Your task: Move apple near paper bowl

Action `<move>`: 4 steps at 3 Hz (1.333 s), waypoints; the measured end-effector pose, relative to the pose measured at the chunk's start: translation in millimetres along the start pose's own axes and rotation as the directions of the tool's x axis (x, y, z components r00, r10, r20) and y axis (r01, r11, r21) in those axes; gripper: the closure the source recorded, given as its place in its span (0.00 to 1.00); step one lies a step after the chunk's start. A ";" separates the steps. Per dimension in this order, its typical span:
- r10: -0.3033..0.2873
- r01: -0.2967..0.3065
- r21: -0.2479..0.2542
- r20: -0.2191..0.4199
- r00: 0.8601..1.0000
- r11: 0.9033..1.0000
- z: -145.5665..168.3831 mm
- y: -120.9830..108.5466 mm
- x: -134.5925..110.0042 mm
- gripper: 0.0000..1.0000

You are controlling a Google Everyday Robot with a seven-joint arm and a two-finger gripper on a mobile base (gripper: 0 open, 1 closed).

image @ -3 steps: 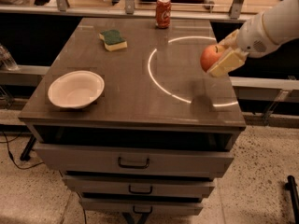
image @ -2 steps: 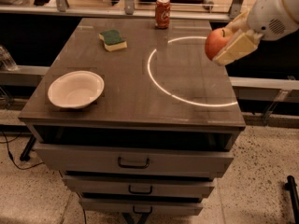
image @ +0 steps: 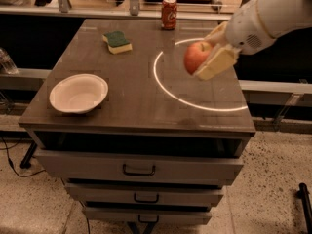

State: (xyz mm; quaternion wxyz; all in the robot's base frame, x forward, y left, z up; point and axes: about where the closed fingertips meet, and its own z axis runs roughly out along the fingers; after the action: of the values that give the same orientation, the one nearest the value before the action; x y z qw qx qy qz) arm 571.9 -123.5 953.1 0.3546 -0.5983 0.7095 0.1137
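I should release the apple on the tabletop (image: 120, 82) against the paper bowl's rim, facing the ring of light.
The red-orange apple (image: 196, 56) is held in my gripper (image: 208, 57), lifted above the right half of the tabletop, over the bright ring of light. The gripper's cream fingers (image: 218, 62) are shut on the apple from its right side, and the white arm reaches in from the upper right. The white paper bowl (image: 78, 93) sits upright on the table near its front left corner, well apart from the apple and to its left.
A red soda can (image: 169, 12) stands at the table's far edge. A green and yellow sponge (image: 117, 41) lies at the back left. The table (image: 141, 111) is a drawer cabinet with handles at the front. A ledge and railing run behind it.
The gripper carried the apple upward and then to the left, from the table's right edge to over the ring of light. The bowl, can and sponge have not moved.
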 end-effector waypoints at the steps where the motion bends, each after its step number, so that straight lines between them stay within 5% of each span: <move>1: -0.074 0.081 -0.091 0.076 0.994 0.993 54.9 35.8 -44.5 1.00; 2: -0.138 0.162 -0.152 0.159 0.978 0.975 100.3 68.3 -91.8 1.00; 4: -0.132 0.153 -0.143 0.148 0.980 0.978 105.8 71.5 -92.3 1.00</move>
State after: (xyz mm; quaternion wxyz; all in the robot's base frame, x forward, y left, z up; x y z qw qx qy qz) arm 547.3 27.8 916.8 0.3628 -0.6640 0.6276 0.1834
